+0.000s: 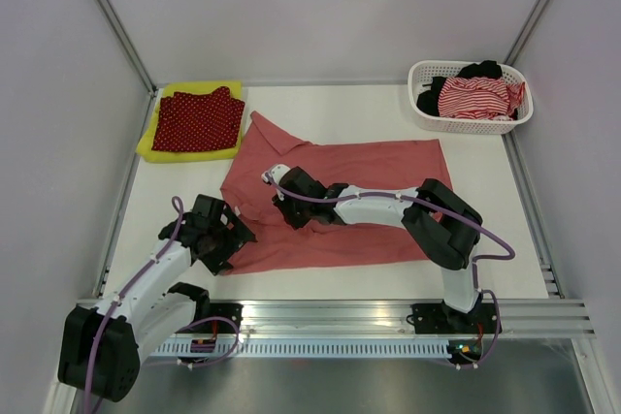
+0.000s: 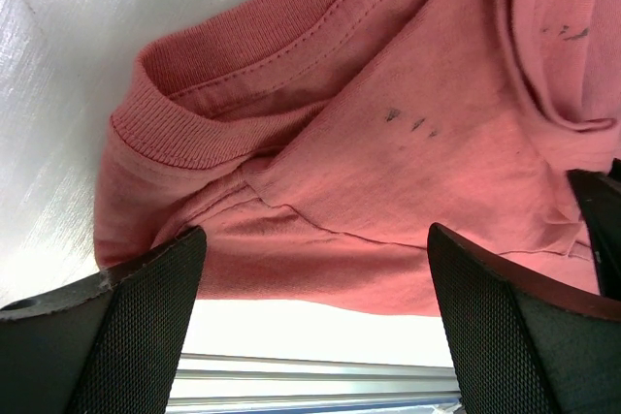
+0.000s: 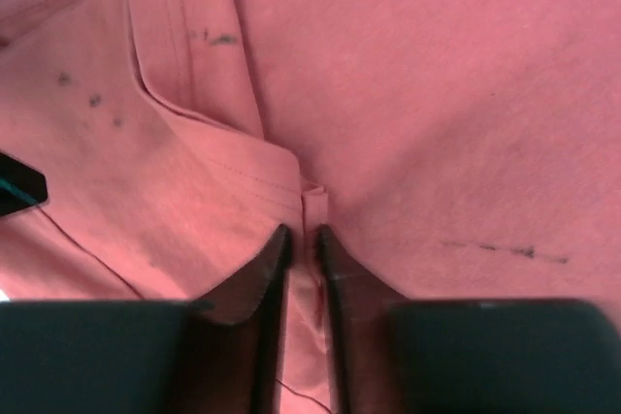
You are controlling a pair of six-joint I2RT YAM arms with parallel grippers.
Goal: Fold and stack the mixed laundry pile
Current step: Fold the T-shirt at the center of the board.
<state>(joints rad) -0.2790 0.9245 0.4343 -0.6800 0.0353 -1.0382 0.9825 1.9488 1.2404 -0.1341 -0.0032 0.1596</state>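
Note:
The end of the sleeve lies bunched and doubled over on the salmon-pink shirt, so next my right gripper should finish closing on the sleeve's corner (image 3: pixel 289 168) and pull it out flat.
The salmon-pink shirt (image 1: pixel 378 167) lies spread across the middle of the table. My right gripper (image 1: pixel 288 199) is closing on a fold of this shirt (image 3: pixel 312 203) near its left half. My left gripper (image 1: pixel 225 239) is open at the shirt's near-left corner, its fingers (image 2: pixel 136 322) wide apart just in front of the ribbed collar (image 2: pixel 165 133). The dark red white-dotted cloth (image 1: pixel 199 119) lies folded on the yellow-green garment (image 1: pixel 160 147) at the back left. The red-white striped piece (image 1: pixel 473 97) and a black piece (image 1: pixel 480 70) are in the basket.
The white perforated basket (image 1: pixel 466 124) stands at the back right corner. Metal rails (image 1: pixel 340 312) run along the table's near edge, and grey walls close the sides and back.

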